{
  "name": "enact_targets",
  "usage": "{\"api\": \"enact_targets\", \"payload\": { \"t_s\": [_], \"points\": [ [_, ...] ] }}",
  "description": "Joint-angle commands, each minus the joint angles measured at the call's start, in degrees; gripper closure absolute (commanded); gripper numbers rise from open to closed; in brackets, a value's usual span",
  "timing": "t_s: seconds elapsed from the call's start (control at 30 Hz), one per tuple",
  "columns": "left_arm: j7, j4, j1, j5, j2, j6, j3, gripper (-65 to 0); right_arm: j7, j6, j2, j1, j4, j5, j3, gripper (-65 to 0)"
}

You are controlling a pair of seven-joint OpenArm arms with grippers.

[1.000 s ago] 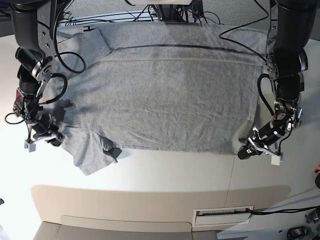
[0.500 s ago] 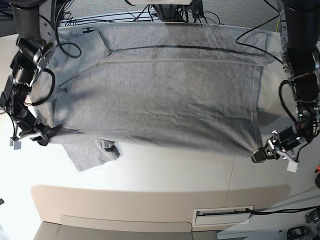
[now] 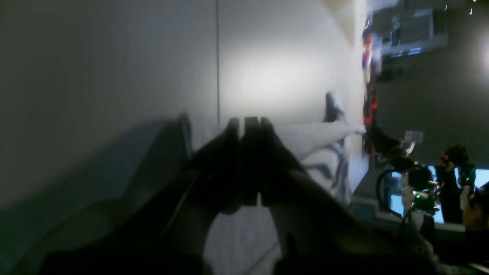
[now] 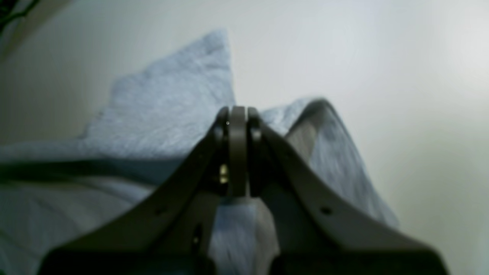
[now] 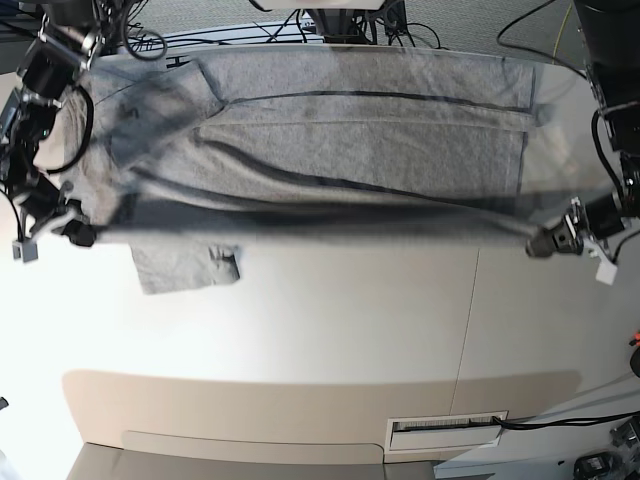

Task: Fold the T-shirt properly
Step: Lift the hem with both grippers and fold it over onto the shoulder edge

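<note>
The robot's right gripper will release the lifted near edge on the T-shirt's outer end [image 5: 85, 146], next to the folded-over grey flap.
The heather-grey T-shirt [image 5: 360, 130] lies spread across the back of the white table [image 5: 320, 340]. Its near edge is lifted and pulled into a taut, blurred line between both grippers. My left gripper [image 5: 545, 243] is at the right of the base view, shut on one end of that edge. My right gripper [image 5: 78, 235] is at the left, shut on the other end. A sleeve [image 5: 185, 266] hangs down below the lifted edge near the right gripper. In the left wrist view the gripper [image 3: 250, 124] pinches grey cloth [image 3: 317, 137]. In the right wrist view the gripper [image 4: 237, 112] is closed on cloth [image 4: 172, 107].
Black cables [image 5: 250, 35] run along the table's back edge behind the shirt. A seam [image 5: 470, 330] crosses the tabletop on the right. A slotted vent [image 5: 445, 428] sits at the front edge. Monitors and gear [image 3: 420, 183] stand beyond the table.
Both grippers have risen and moved outward and towards the back with the shirt's near edge. That edge has left the table and is stretched taut, and the sleeve now hangs.
</note>
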Motion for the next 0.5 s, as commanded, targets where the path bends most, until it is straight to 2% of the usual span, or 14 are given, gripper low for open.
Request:
{"api": "enact_targets", "payload": {
  "t_s": [0.0,0.2,0.33,0.47],
  "points": [
    [0.13,1.44,-0.11,-1.71,-1.6,-0.25,-0.24,0.0,1.03,0.1,1.44,-0.59,2.25,1.7,0.35,0.0],
    [1.49,7.04,5.68,-1.71,-1.6,-0.25,-0.24,0.0,1.01,0.1,1.42,-9.29,8.57,1.68,1.09,0.0],
    [1.9,10.97,8.57,-1.71,-1.6,-0.25,-0.24,0.0,1.01,0.1,1.14,-13.11,10.82,1.88,4.7,0.0],
    [2.12,12.72,9.77,-1.71,-1.6,-0.25,-0.24,0.0,-1.11,0.1,1.14,-16.33,10.95,6.82,8.7,0.0]
  ]
}}
